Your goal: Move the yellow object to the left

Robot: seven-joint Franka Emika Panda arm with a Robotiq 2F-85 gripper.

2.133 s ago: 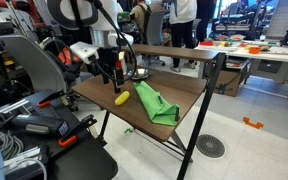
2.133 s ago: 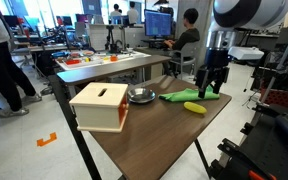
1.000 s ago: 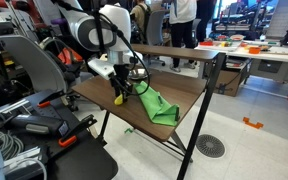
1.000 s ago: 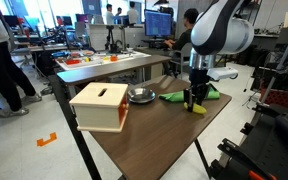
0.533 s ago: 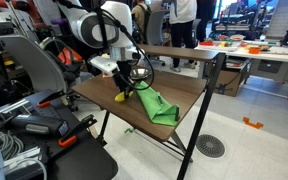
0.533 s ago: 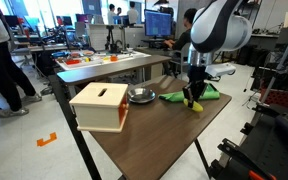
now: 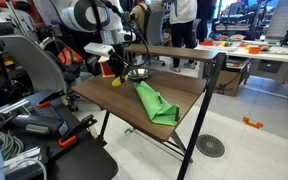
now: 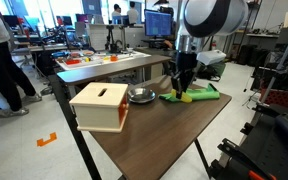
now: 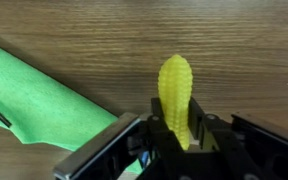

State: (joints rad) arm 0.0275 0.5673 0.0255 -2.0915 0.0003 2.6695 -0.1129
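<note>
Next, I open my gripper to let go of the yellow object on the wooden table's end [image 7: 99, 81], beside the red box.
The yellow object [image 9: 176, 92] is a short, bumpy, rounded oblong, and in the wrist view it sticks out from between my fingers. My gripper [image 9: 176, 136] is shut on its lower end. In both exterior views the gripper [image 7: 116, 76] [image 8: 184, 90] holds the yellow object [image 7: 115, 82] [image 8: 187, 97] slightly above the wooden table [image 7: 184, 92]. It hangs next to the upper end of the green cloth [image 7: 155, 104] [image 8: 202, 93]. In the wrist view the green cloth [image 9: 44, 100] lies to the left, below the gripper.
A red box with a cream face [image 8: 100, 106] stands at one end of the table, with a metal bowl [image 8: 140, 96] between it and the cloth. Chairs, cables and equipment [image 7: 29, 95] crowd one side of the table. People and desks fill the background.
The gripper came down over the yellow object, closed on it and lifted it off the table. It has carried it a short way toward the bowl end of the cloth.
</note>
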